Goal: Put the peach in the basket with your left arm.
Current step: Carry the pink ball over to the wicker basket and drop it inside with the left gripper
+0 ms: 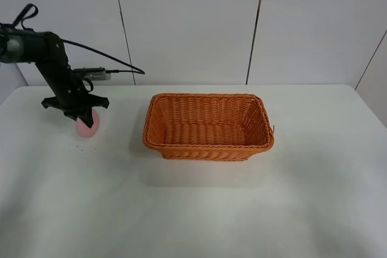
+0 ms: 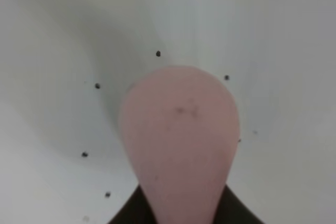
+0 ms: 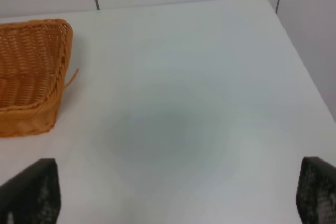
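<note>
My left gripper is going to set the peach down near the middle of the orange wicker basket's bottom (image 1: 201, 132), letting go of it there.
The pale-pink peach (image 1: 88, 127) is at the far left of the white table, at or just above its surface. My left gripper (image 1: 84, 118) comes down on it from above and is shut on it. In the left wrist view the peach (image 2: 179, 135) fills the middle, and only dark finger parts (image 2: 128, 211) show behind it. The orange wicker basket (image 1: 208, 143) stands empty at the table's middle, well to the right of the peach. My right gripper (image 3: 176, 198) is open and empty over bare table, right of the basket's corner (image 3: 31, 77).
The white table (image 1: 193, 209) runs to a white panelled wall at the back. Small dark specks (image 2: 97, 85) lie on the table around the peach. The left arm's black cable (image 1: 103, 52) loops behind the arm. The right arm is out of the exterior view.
</note>
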